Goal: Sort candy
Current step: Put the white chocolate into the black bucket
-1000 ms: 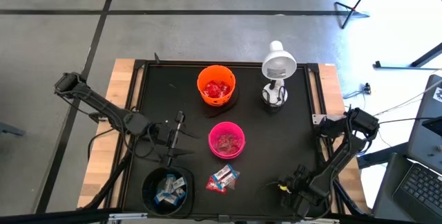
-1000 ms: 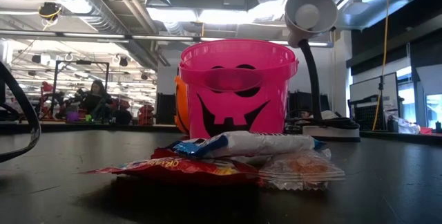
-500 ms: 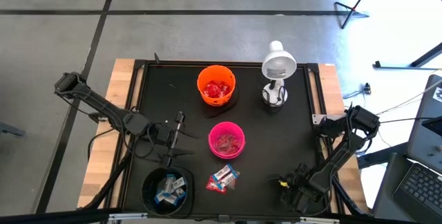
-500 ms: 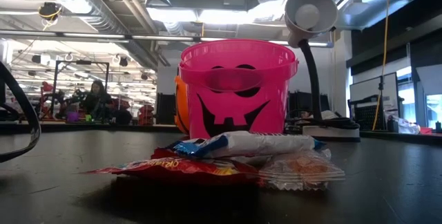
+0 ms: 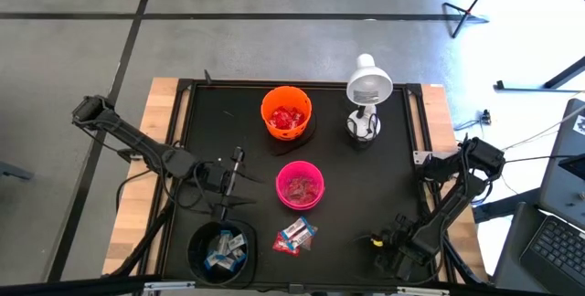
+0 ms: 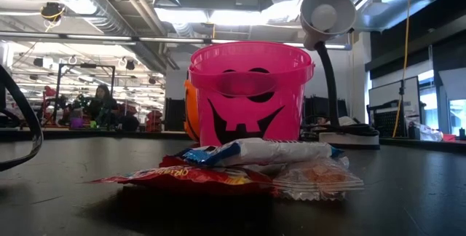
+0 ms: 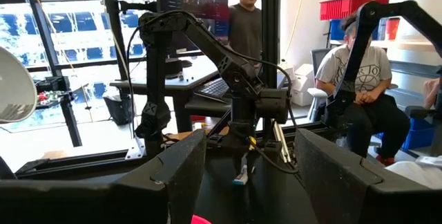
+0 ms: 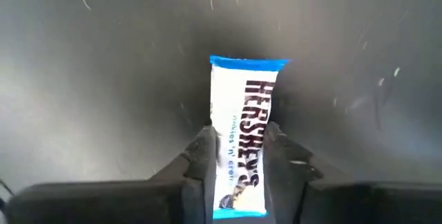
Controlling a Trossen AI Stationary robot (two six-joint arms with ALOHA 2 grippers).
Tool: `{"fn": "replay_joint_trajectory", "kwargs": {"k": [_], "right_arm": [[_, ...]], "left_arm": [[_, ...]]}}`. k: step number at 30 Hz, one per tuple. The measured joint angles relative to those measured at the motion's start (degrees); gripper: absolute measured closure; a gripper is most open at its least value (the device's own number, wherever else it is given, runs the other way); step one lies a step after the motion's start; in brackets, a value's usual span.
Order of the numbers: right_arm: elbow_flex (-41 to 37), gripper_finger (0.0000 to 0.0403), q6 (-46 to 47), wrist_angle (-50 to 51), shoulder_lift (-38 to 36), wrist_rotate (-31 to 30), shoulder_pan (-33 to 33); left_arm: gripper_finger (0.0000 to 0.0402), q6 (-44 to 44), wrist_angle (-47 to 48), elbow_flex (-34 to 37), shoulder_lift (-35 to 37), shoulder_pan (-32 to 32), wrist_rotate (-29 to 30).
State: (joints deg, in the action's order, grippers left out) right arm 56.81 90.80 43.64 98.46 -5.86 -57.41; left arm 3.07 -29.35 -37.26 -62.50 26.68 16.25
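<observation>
My right gripper needs to open, back up and take the bar's near end (image 8: 239, 211) before lifting it, because its fingers are near the middle of the candy bar.
My right gripper (image 8: 242, 158) is shut on a blue-and-white candy bar (image 8: 243, 113) near the table's near right corner (image 5: 377, 241). My left gripper (image 7: 250, 141) stands open left of the pink bowl (image 5: 300, 185), holding nothing. A small pile of candy (image 5: 294, 235) lies flat on the table in front of the pink bowl (image 6: 247, 90). The orange bowl (image 5: 286, 113) holds red candy. The black bowl (image 5: 219, 250) holds blue-and-white candy. My right gripper pinches the bar's two long edges (image 8: 219, 148) between its two fingers (image 8: 200, 156), at the end nearer the wrist. The fingers come from above, pointing down, and lie along the bar. The bar hangs below them (image 7: 239, 175); whether its lower end touches the table I cannot tell.
A white desk lamp (image 5: 367, 90) stands at the far right of the black mat, right of the orange bowl. People sit and stand beyond the table's right side (image 7: 359, 79). Bare mat lies between the candy pile and my right gripper.
My right arm has shifted slightly at the table's near right corner. The candy pile, the bowls and my left arm have stayed where they were.
</observation>
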Motion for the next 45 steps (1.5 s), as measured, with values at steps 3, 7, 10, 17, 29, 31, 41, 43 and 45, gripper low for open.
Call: {"fn": "replay_joint_trajectory", "kwargs": {"k": [3,7,10,17,29,31,41,43,45], "right_arm": [[-0.01,0.03,-0.05,-0.11,-1.68,-3.04,0.07],[-0.01,0.0306,-0.81,-0.29,-3.59,-7.19,0.07],[0.08,0.0329,-1.27,-0.67,-5.16,-10.11,0.07],[0.1,0.0364,-0.66,-1.58,-5.87,-6.72,0.04],[0.19,0.0222,2.41,-1.15,-5.02,-3.58,-1.99],[0.19,0.0201,3.15,-1.03,-4.16,-3.57,-2.42],[0.19,0.0171,3.5,-1.86,0.89,-0.54,-2.62],[0.39,0.0174,3.51,-1.65,1.79,0.24,-2.62],[0.54,0.0178,3.51,-1.52,2.61,0.94,-2.6]], "left_arm": [[0.0189,0.01,0.0,0.0,0.0,-0.01,0.0],[0.0189,0.02,0.0,0.0,-0.39,0.0,0.0],[0.0189,0.03,-0.47,0.0,-1.18,-0.02,0.0],[0.0189,0.07,-2.18,0.0,-2.8,-0.02,0.0],[0.0188,0.1,-2.33,0.0,-2.8,-0.02,-0.02],[0.0188,0.11,-2.31,0.0,-2.8,-0.02,-0.02],[0.0188,0.11,-2.34,0.0,-2.8,-0.02,-0.02],[0.0188,0.11,-2.34,0.0,-2.8,-0.02,-0.02],[0.0188,0.11,-2.35,0.0,-2.8,-0.02,-0.02]]}}
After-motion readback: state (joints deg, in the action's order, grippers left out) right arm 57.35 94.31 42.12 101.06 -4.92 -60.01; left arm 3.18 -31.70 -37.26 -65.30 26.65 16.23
